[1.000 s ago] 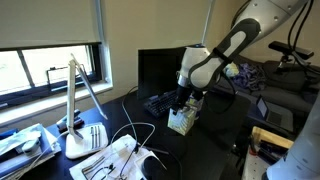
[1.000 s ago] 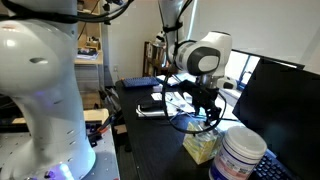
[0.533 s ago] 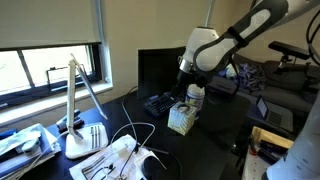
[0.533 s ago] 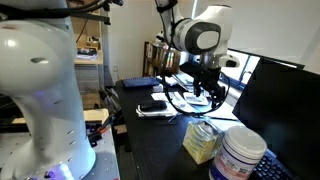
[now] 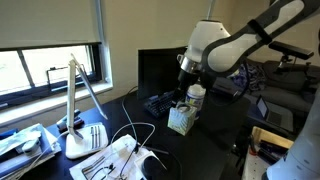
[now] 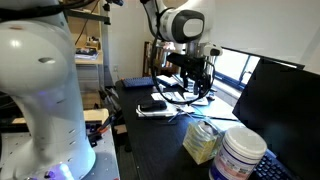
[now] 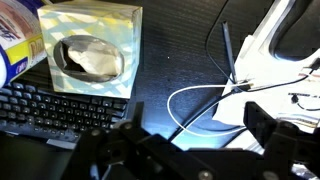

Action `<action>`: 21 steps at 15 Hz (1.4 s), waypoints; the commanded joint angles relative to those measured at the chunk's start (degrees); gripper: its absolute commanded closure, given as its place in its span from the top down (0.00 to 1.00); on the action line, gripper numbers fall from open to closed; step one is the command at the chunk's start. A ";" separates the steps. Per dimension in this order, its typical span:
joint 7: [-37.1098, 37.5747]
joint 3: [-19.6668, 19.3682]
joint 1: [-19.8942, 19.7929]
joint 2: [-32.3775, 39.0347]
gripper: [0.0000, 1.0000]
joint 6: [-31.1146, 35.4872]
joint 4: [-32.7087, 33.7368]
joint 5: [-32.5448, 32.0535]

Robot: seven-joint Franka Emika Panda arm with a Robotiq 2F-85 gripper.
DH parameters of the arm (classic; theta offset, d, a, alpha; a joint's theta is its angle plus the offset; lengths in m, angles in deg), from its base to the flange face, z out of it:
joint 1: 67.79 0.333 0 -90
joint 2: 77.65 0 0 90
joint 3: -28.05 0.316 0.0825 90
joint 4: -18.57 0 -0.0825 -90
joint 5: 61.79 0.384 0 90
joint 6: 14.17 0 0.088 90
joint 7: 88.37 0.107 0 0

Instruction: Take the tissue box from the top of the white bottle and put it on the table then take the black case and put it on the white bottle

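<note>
Next, my gripper goes to the black case on the white paper and closes on the case's end (image 5: 154,161) (image 7: 296,42) nearest the keyboard.
The pale cream tissue box (image 5: 181,120) stands on the dark table (image 5: 215,135) beside the white bottle (image 5: 197,95). Both also show in an exterior view, the box (image 6: 203,140) and the bottle (image 6: 243,155) at the near right. In the wrist view the box (image 7: 92,55) is at upper left with the bottle (image 7: 14,45) at its left edge. My gripper (image 5: 184,91) hangs open and empty above the table, apart from the box (image 6: 195,87) (image 7: 196,135). A small black flat thing (image 6: 152,104), perhaps the black case, lies on white paper.
A black keyboard (image 7: 45,115) lies next to the box. White cables (image 7: 200,100) and papers (image 7: 285,55) spread over the table. A white desk lamp (image 5: 80,105) stands by the window. A black monitor (image 6: 285,100) stands behind the bottle.
My gripper has let go of the tissue box, risen and drawn away from it. The box stays on the table beside the bottle.
</note>
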 commanded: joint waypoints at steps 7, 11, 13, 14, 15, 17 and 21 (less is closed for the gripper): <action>6.38 1.64 -0.20 1.31 1.00 1.22 -0.11 -2.12; 9.02 4.35 3.16 6.96 1.00 6.19 0.19 1.36; 9.92 5.64 4.38 10.91 1.00 8.26 1.50 1.02; 10.62 6.17 4.94 12.97 1.00 9.40 2.06 0.38; 10.39 6.51 5.65 14.93 1.00 11.46 2.53 1.07; 12.03 6.81 6.68 19.38 1.00 14.64 3.91 -0.94; 16.92 4.51 11.50 26.71 1.00 17.77 7.40 -3.73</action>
